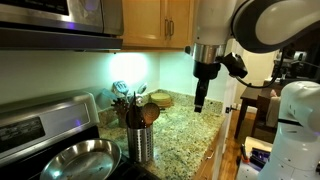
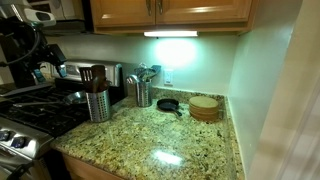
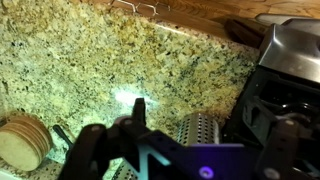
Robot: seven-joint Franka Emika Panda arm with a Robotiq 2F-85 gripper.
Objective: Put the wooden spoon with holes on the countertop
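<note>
Next, I grip the top edge of the brown oval head (image 1: 150,105) of the wooden spoon standing in the perforated steel canister.
A perforated steel canister (image 1: 140,142) stands on the speckled granite countertop (image 1: 185,135) beside the stove, holding several wooden utensils. One brown oval spoon head (image 1: 150,114) with many small holes sticks out of it. The canister also shows in an exterior view (image 2: 97,104) and in the wrist view (image 3: 197,131). My gripper (image 1: 201,101) hangs in the air above the countertop, to the side of the canister and apart from it. In the wrist view the gripper (image 3: 176,138) is open and empty, with the canister below it.
A steel pan (image 1: 80,158) sits on the black stove. A second canister (image 2: 140,92) holds shiny metal utensils by the wall. A small black pan (image 2: 168,103) and a stack of round wooden discs (image 2: 205,108) lie at the back of the countertop (image 2: 160,140).
</note>
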